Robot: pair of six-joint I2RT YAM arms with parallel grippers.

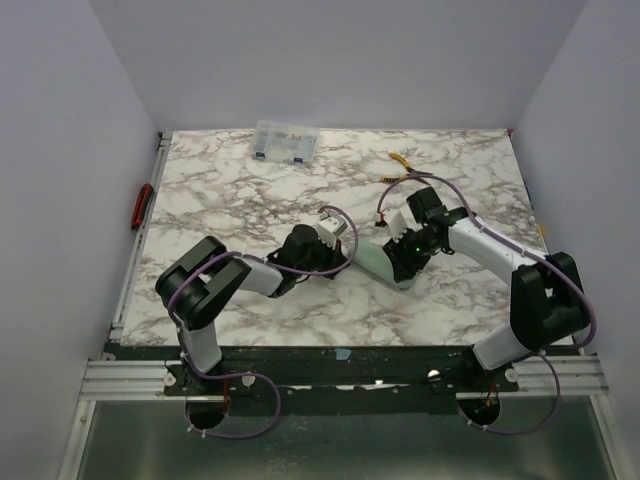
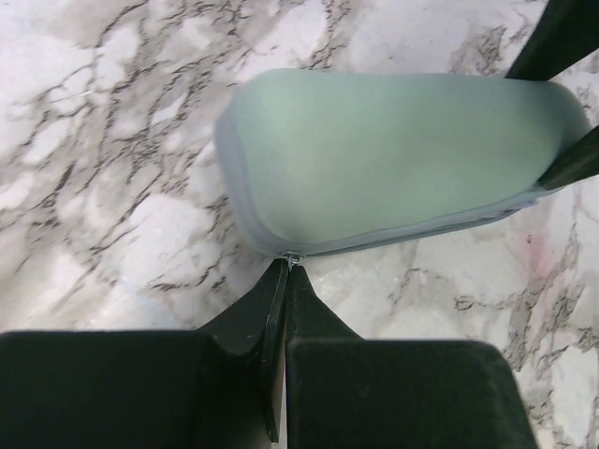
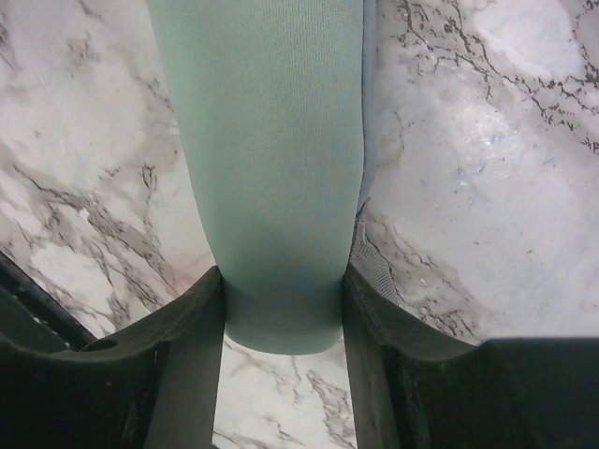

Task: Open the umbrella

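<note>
The robot's right gripper holds the case at the end opposite the zipper pull, so it should open and take the rim [image 2: 333, 249] beside the pull.
A pale green oblong zip case [image 1: 375, 262] lies on the marble table [image 1: 230, 190] between both arms. No lavender canopy, shaft or handle of the umbrella shows; it is hidden or out of view. My left gripper [image 2: 286, 267] is shut on the small metal zipper pull [image 2: 293, 257] at the rim of the case [image 2: 393, 159]. My right gripper [image 3: 283, 309] is shut on the other end of the case [image 3: 267, 140], one finger on each side. The right fingers [image 2: 569, 165] show at the far end in the left wrist view.
A clear plastic compartment box [image 1: 286, 141] stands at the table's far edge. Yellow-handled pliers [image 1: 402, 165] lie behind the right gripper. A red object [image 1: 143, 205] hangs on the left rail. White walls close in the left, back and right sides.
</note>
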